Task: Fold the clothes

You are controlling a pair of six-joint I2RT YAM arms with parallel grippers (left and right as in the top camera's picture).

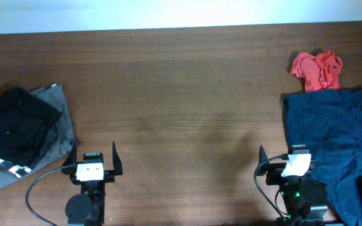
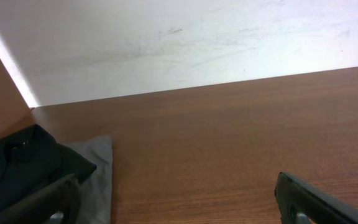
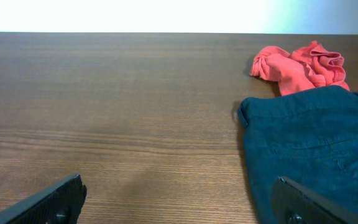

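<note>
The robot's right gripper will next move to the dark blue garment's far corner (image 1: pixel 286 100) (image 3: pixel 245 113), close to the crumpled red garment and facing the middle of the table, and close there.
A dark blue garment (image 1: pixel 335 135) lies spread out at the right side of the table and shows in the right wrist view (image 3: pixel 309 143). A crumpled red garment (image 1: pixel 318 69) sits just behind it, also in the right wrist view (image 3: pixel 300 65). At the left edge a folded black garment (image 1: pixel 14 129) lies on a grey one (image 1: pixel 58 132); both show in the left wrist view (image 2: pixel 17 165). My left gripper (image 1: pixel 94 160) is open and empty near the front edge, beside the grey garment. My right gripper (image 1: pixel 286 162) is open and empty at the blue garment's left edge.
The brown wooden table (image 1: pixel 181 100) runs back to a white wall (image 2: pixel 166 43). Black cables loop beside both grippers near the front edge.
</note>
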